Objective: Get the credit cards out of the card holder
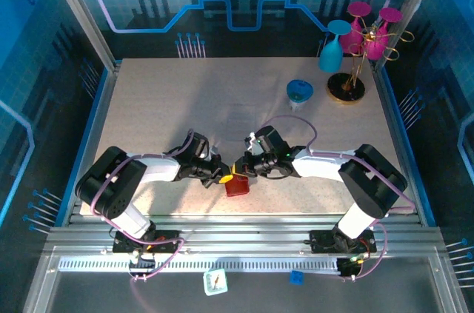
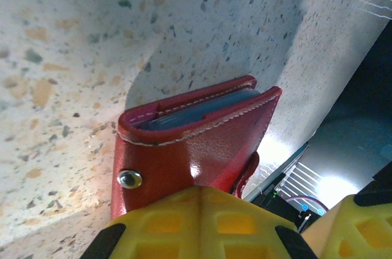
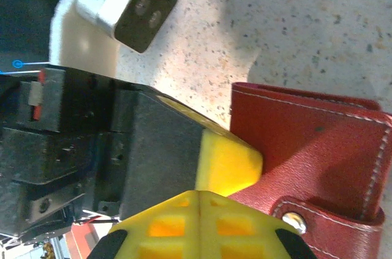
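Note:
The strap folded across the card holder's side is still snapped shut, so my right gripper should open, grab the strap's rounded end (image 3: 280, 209) and pull it back.
The card holder (image 1: 238, 186) is a small red wallet lying near the table's front edge, between the two grippers. In the left wrist view the card holder (image 2: 202, 142) stands on edge with its mouth up, and thin bluish-grey layers (image 2: 202, 107) show inside; I cannot tell credit cards from pockets there. My left gripper (image 2: 201, 190) is shut, its yellow tips against the wallet's face beside the metal snap (image 2: 130, 179). My right gripper (image 3: 199, 195) is shut too, at the edge of the card holder (image 3: 306, 142), with the left gripper's yellow fingertip (image 3: 229, 162) just ahead of it.
A blue cup (image 1: 300, 92) stands at the back right of the table (image 1: 163, 106). To its right a black-based gold rack (image 1: 346, 88) carries teal and pink glasses (image 1: 360, 30). The metal rail (image 1: 237, 243) runs in front of the wallet at the front edge.

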